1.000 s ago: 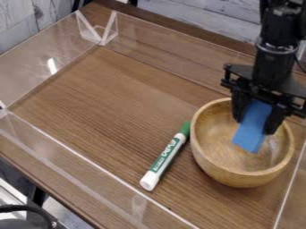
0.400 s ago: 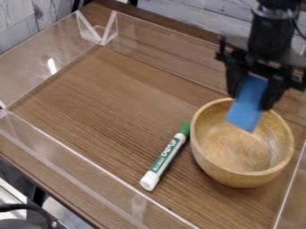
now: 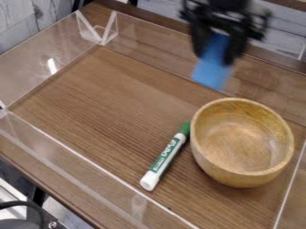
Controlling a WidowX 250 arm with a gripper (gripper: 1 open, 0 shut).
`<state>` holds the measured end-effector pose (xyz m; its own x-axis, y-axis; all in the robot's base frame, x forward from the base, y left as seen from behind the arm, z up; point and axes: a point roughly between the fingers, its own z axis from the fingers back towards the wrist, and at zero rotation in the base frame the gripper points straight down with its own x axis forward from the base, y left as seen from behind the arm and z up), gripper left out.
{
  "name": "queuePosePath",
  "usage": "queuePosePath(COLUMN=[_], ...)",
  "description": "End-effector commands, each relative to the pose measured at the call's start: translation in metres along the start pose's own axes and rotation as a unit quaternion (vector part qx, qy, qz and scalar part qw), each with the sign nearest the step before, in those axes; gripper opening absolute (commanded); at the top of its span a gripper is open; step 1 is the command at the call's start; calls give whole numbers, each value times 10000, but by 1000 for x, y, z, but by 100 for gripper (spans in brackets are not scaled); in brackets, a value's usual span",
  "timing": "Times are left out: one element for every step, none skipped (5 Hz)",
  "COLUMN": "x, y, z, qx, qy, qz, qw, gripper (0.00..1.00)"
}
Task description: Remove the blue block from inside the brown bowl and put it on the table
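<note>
My gripper is holding the blue block and will let go of it on the open table [image 3: 142,109] between the folded clear piece and the marker, nearer the marker.
The blue block [image 3: 213,64] hangs in the air, clamped between the fingers of my gripper [image 3: 217,43], which is shut on its upper end. It is above the table [image 3: 107,98] just up and left of the brown bowl [image 3: 242,141]. That round wooden bowl sits at the right with nothing inside it. The gripper's upper part runs out of the top of the picture and is blurred.
A white-and-green marker [image 3: 166,156] lies on the table just left of the bowl, pointing toward the front. Low clear acrylic walls [image 3: 48,67] edge the table, with a folded clear piece [image 3: 98,29] at the back left corner.
My gripper rose out of the bowl with the blue block and carried it up and to the left, so the block now hangs outside the bowl's rim. The bowl is left with nothing in it.
</note>
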<state>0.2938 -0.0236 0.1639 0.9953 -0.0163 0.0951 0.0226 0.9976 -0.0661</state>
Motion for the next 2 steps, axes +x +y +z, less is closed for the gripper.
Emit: queuePosePath(x=[-5, -18], y=[32, 50], z=[22, 20], qx=[-15, -7], qy=[-383, -405], qz=[-127, -224], qw=[9992, 9989], gripper=[0, 0])
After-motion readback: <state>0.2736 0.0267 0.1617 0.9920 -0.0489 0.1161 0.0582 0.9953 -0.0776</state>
